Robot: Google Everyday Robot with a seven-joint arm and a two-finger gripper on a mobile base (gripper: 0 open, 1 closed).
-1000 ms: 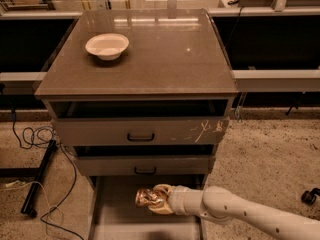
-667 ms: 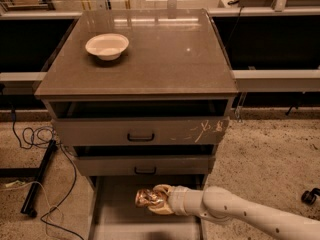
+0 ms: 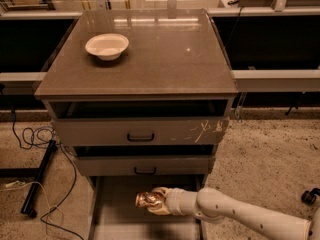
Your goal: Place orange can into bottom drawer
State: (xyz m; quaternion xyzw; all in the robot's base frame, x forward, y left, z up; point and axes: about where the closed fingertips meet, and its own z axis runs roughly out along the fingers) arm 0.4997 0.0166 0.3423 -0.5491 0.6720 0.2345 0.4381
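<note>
The robot's gripper needs to lower the orange can, now hanging well above the open bottom drawer, before it releases it near the middle of the drawer's grey bottom [image 3: 158, 204].
The orange can [image 3: 146, 199] is a shiny gold-orange and brown can, held on its side over the pulled-out bottom drawer [image 3: 117, 219], a pale grey tray with low side walls. My gripper [image 3: 156, 202] reaches in from the lower right on a white arm and is shut on the can. The can hangs well above the tray's floor, near its middle, in front of the plain-front drawer [image 3: 145, 166].
The scratched-front drawer [image 3: 141, 132] sits above, slightly open. A white bowl [image 3: 107, 46] stands on the cabinet top at the back left. Black cables [image 3: 37, 134] and a dark bar [image 3: 37, 179] lie on the floor left of the cabinet.
</note>
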